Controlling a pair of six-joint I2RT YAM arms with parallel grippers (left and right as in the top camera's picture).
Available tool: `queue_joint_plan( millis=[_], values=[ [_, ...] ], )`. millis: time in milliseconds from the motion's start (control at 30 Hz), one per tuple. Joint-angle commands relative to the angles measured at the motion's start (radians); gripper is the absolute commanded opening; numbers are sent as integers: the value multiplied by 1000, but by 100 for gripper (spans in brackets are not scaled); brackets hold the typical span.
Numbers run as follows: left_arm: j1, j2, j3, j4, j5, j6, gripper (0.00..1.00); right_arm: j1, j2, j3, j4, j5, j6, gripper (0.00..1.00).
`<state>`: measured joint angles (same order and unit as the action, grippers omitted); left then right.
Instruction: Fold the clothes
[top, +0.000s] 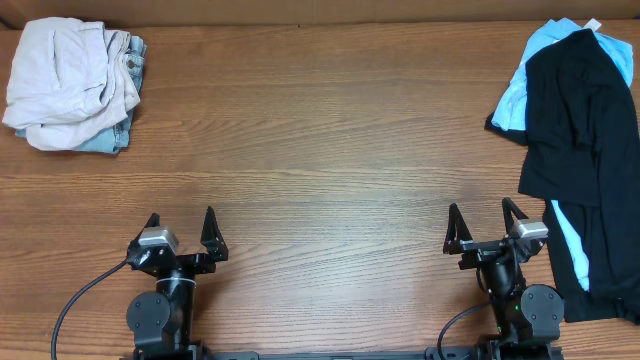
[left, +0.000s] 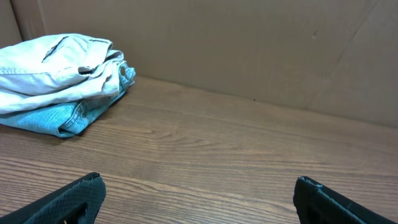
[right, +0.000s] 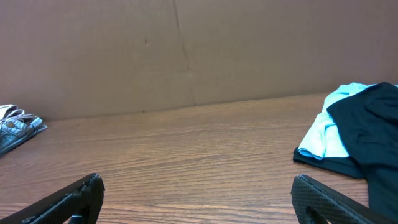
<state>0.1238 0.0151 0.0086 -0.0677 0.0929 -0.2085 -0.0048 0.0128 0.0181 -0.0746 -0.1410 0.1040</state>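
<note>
The jutting corner (top: 524, 186) (right: 374, 201) of the black T-shirt, where its inner edge meets the bare wood nearest my right gripper, should be grabbed next by my right gripper.
A black T-shirt (top: 585, 130) lies crumpled at the table's right edge on top of a light blue shirt (top: 545, 55). Both show at the right of the right wrist view, the black T-shirt (right: 379, 124) over the light blue shirt (right: 326, 134). My right gripper (top: 485, 222) stands open near the front edge, left of this pile, nothing between its fingers; in its own view the right gripper (right: 196, 193) frames bare wood. My left gripper (top: 182, 228) is open at the front left, also empty; the left gripper (left: 198, 193) faces bare table.
A folded pile of pale cream and light denim garments (top: 72, 85) sits at the far left corner, seen also as the pile (left: 59, 81) in the left wrist view. A brown cardboard wall (right: 186, 50) backs the wooden table (top: 320, 150).
</note>
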Motion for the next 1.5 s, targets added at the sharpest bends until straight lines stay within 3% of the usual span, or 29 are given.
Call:
queue_joint_plan(
  millis=[0,1200,1467],
  values=[
    [-6,-10,-3,-2,1,-8,100,6,-10,-10,5,10,0,100],
    [-6,-10,-3,9,-6,-9,100,6,-10,-10,6,9,0,100],
    [-6,-10,2,55,123,-8,100,6,-10,-5,48,6,0,100]
  ],
)
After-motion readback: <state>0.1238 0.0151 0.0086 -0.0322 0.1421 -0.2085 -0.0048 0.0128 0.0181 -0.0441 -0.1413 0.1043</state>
